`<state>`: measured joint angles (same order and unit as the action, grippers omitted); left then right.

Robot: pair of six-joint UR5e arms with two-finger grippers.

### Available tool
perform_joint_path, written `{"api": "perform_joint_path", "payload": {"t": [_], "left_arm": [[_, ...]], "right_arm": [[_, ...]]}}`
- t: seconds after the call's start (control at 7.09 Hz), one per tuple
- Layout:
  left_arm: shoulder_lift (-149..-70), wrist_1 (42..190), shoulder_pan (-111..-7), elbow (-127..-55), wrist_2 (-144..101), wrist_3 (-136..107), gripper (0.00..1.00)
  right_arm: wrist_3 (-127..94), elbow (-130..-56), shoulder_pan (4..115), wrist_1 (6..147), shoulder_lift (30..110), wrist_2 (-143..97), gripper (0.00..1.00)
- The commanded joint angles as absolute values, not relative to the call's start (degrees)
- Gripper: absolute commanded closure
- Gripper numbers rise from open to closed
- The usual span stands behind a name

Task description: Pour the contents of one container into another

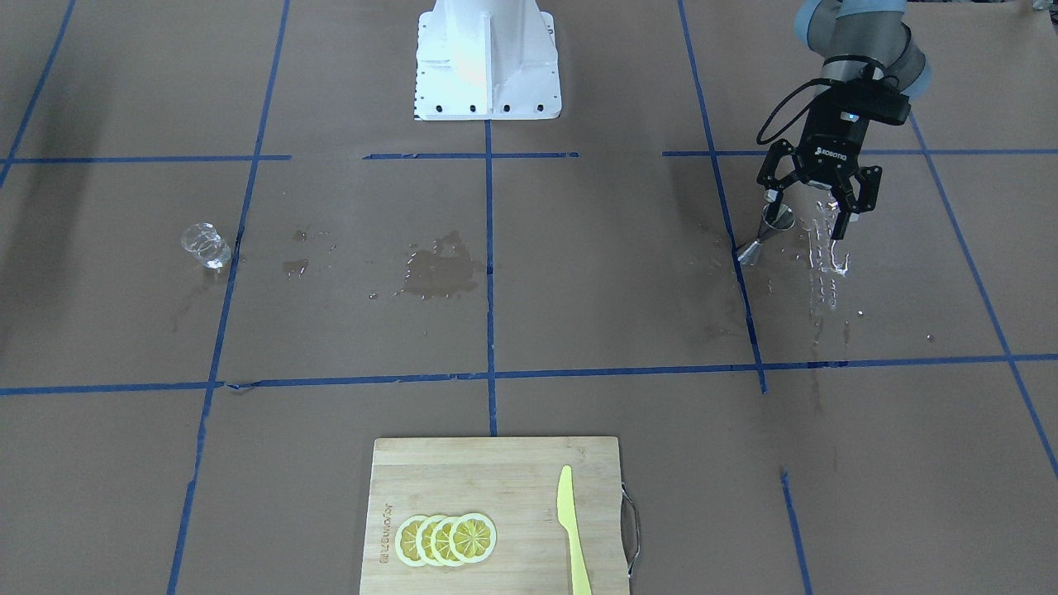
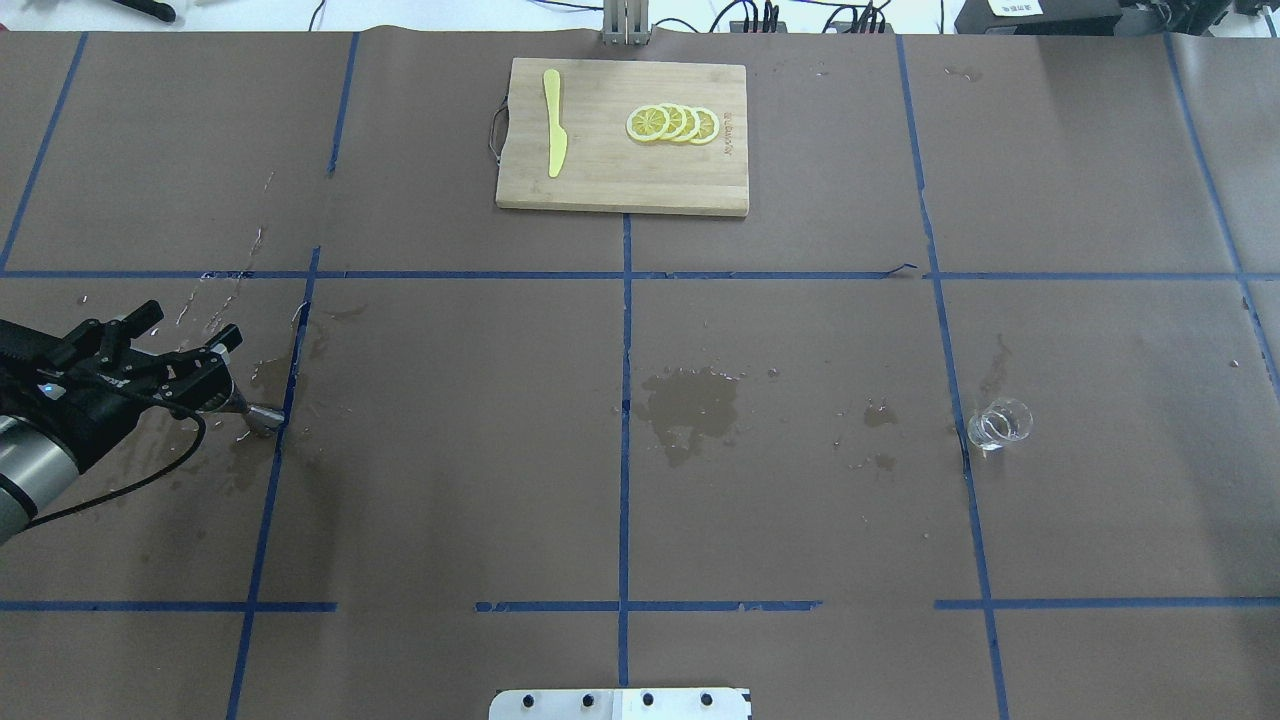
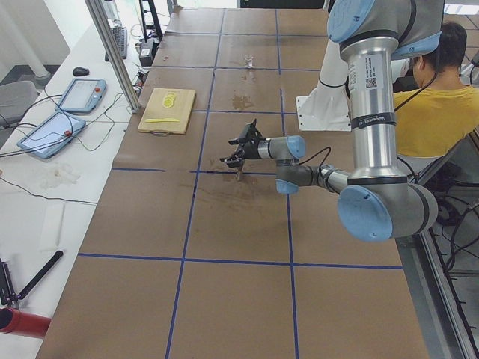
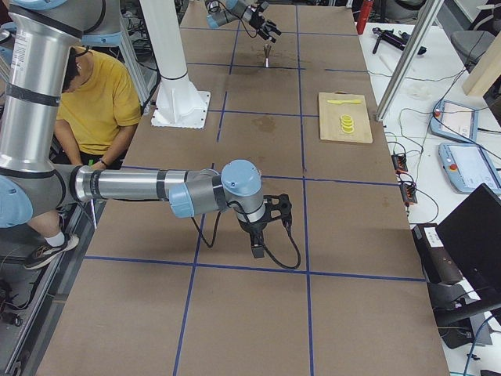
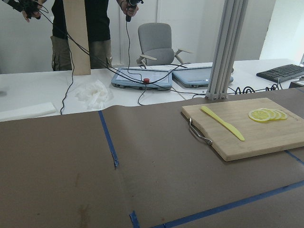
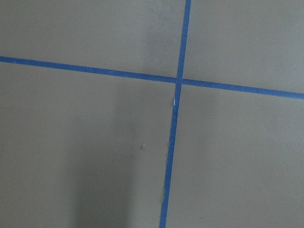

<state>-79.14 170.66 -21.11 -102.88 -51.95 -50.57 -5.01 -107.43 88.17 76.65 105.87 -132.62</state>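
Observation:
I need to close my left gripper on the narrow middle (image 1: 763, 238) of the metal jigger, just below its upper cup.
A small metal jigger (image 1: 763, 235) (image 2: 257, 416) stands on the brown table at the robot's far left, on a blue tape line. My left gripper (image 1: 807, 216) (image 2: 194, 335) hangs just over it, open, with one fingertip (image 1: 771, 198) right at the jigger's upper rim and nothing between the fingers. A clear glass (image 1: 205, 245) (image 2: 1000, 422) stands alone far across the table on the robot's right. My right gripper (image 4: 266, 227) shows only in the exterior right view, high above the table, and it is open.
Water (image 1: 828, 248) is spilled beside the jigger, and a wet stain (image 1: 438, 268) marks the table's middle. A wooden cutting board (image 1: 496, 475) with lemon slices (image 1: 446, 539) and a yellow knife (image 1: 572, 529) lies at the far edge. A seated person (image 3: 441, 90) is behind the robot base.

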Motion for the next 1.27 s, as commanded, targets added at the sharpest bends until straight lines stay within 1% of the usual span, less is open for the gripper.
{"api": "perform_joint_path", "payload": {"t": [0.0,0.99,1.13], "left_arm": [[-79.4,170.9,-14.6,-100.2,-44.2,-53.1,0.00],[-82.5,170.9,-9.6,-92.7,-40.1,-58.0,0.01],[-83.2,170.9,-9.4,-91.7,-40.1,-58.9,0.07]], "right_arm": [[-5.0,-107.4,88.5,76.6,105.9,-132.6,0.00],[-5.0,-107.4,88.9,76.6,106.2,-132.6,0.00],[-5.0,-107.4,88.9,76.6,106.3,-132.6,0.00]]}}
